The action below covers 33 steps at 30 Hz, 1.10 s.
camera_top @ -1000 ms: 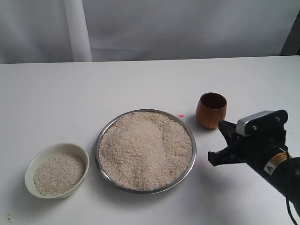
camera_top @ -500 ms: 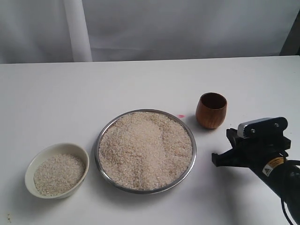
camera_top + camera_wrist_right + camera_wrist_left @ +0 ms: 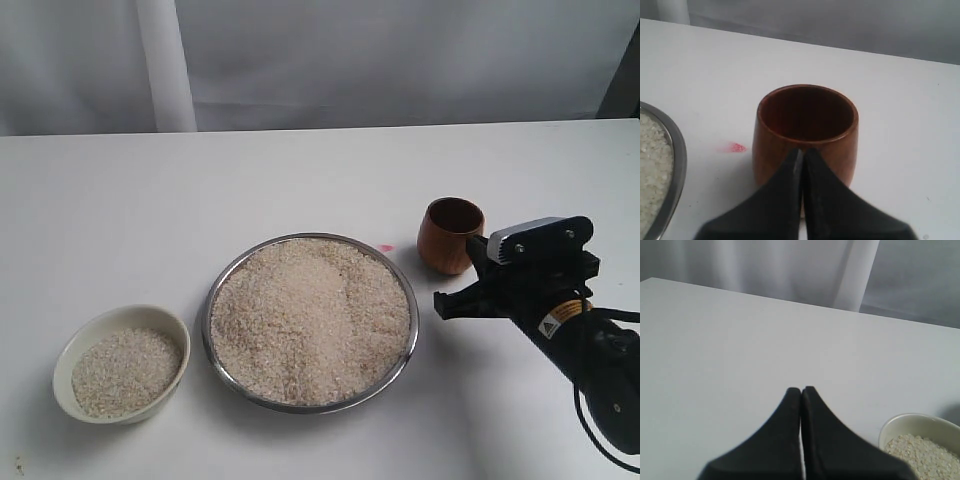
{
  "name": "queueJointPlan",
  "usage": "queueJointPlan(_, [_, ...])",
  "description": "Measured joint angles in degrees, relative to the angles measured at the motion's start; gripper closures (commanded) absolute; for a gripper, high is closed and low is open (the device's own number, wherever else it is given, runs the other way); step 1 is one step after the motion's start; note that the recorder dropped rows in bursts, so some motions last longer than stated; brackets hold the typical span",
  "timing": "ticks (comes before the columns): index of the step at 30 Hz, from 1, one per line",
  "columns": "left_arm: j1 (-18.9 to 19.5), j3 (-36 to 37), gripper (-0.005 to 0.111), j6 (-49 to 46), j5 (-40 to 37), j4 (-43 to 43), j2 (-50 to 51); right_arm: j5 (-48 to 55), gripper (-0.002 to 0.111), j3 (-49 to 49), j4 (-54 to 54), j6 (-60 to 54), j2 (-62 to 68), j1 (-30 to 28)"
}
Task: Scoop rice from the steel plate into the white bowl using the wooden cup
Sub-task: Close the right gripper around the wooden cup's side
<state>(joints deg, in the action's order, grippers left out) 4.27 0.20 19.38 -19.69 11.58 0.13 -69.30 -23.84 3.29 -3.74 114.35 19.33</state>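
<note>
The wooden cup is next for my right gripper. It should grasp the cup around the cup's body point(image 3: 444, 244) point(image 3: 802, 161), below its rim, with one finger on each side.
The wooden cup point(image 3: 451, 235) stands upright and empty to the right of the steel plate point(image 3: 404, 355). A broad heap of rice point(image 3: 310, 318) fills the plate. At the front left sits the white bowl point(image 3: 70, 355), partly filled with rice. My right gripper point(image 3: 474, 250) is shut with nothing in it, its tips close against the near side of the cup point(image 3: 805, 132) in the right wrist view point(image 3: 802, 150). My left gripper point(image 3: 801, 389) is shut and empty over bare table, with the bowl point(image 3: 900, 421) beside it. The exterior view does not show the left gripper.
A small pink mark point(image 3: 387, 248) lies on the white table point(image 3: 300, 180) between plate and cup. A grey curtain hangs behind the table's far edge. The plate's rim point(image 3: 677, 150) shows at the side of the right wrist view.
My right gripper has moved from the front right up toward the wooden cup, and its tips now sit next to the cup's side. Cup, plate and bowl have not moved.
</note>
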Motion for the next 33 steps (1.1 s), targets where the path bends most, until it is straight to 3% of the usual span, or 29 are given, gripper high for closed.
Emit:
queueJointPlan(11, [0.0,0.0,0.107,0.0,0.0,0.0,0.0,0.9,0.108,0.0,-0.3,-0.2,0.0,0.0])
queueJointPlan(13, [0.0,0.0,0.107,0.0,0.0,0.0,0.0,1.7,0.1,0.0,-0.3,-0.2,0.0,0.0])
queueJointPlan(16, [0.0,0.0,0.107,0.0,0.0,0.0,0.0,2.6,0.078,0.0,-0.3,-0.2,0.0,0.0])
queueJointPlan(20, [0.0,0.0,0.107,0.0,0.0,0.0,0.0,2.9,0.028,0.0,-0.3,-0.6,0.0,0.0])
queueJointPlan(21, [0.0,0.0,0.107,0.0,0.0,0.0,0.0,3.0,0.011,0.0,-0.3,-0.7,0.0,0.0])
queueJointPlan(22, [0.0,0.0,0.107,0.0,0.0,0.0,0.0,3.2,0.004,0.0,-0.3,-0.8,0.0,0.0])
queueJointPlan(33, [0.0,0.0,0.107,0.0,0.0,0.0,0.0,4.1,0.003,0.0,-0.3,1.8,0.0,0.0])
